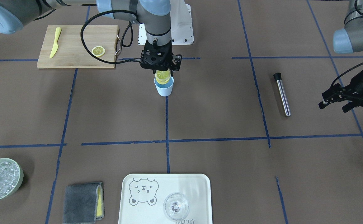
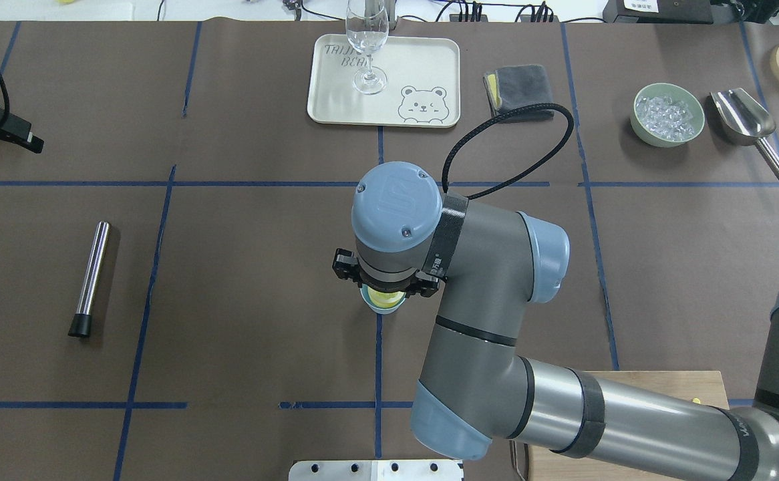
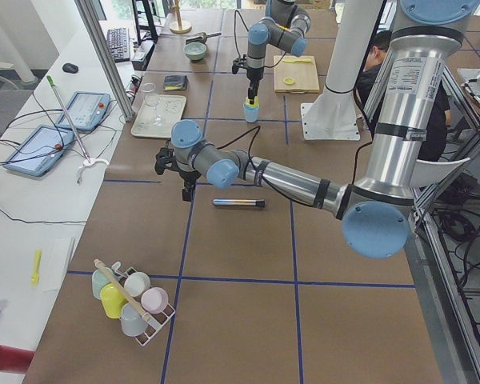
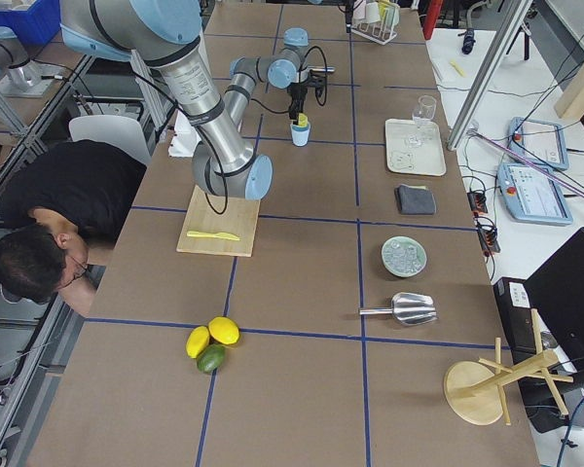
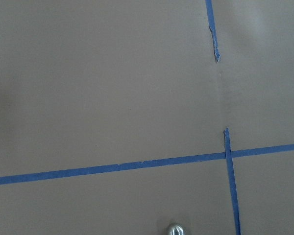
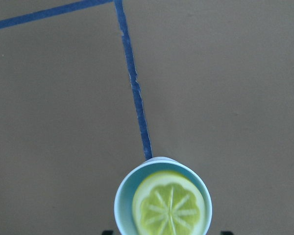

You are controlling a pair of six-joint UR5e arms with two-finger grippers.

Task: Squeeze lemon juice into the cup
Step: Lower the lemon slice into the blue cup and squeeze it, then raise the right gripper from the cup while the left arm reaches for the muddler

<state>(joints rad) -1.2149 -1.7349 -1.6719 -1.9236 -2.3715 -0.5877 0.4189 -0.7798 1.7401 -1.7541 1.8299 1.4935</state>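
Note:
I move my left gripper to the metal rod next and close it on the middle of the silver part [image 1: 284,98], between its black and rounded ends.
The lemon [image 1: 162,76], a small yellow piece with a pale segmented cut face, sits between the fingers of my right gripper [image 1: 162,74], right at the mouth of the light-blue cup [image 1: 163,89]. The right gripper is part open around the lemon and points straight down. In the right wrist view the lemon [image 6: 169,208] fills most of the cup's rim [image 6: 121,203]. From overhead the wrist hides nearly everything but a sliver of lemon [image 2: 383,299]. My left gripper [image 1: 333,105] hangs open and empty far off to the side, above bare table.
A wooden cutting board [image 1: 75,46] holds a yellow knife [image 1: 55,46] and a thin lemon slice [image 1: 98,51]. A metal rod [image 1: 282,94] lies between the arms. A tray [image 1: 184,186] bears a clear glass [image 1: 176,206]. An ice bowl [image 1: 1,179] and grey cloth [image 1: 82,202] are nearby.

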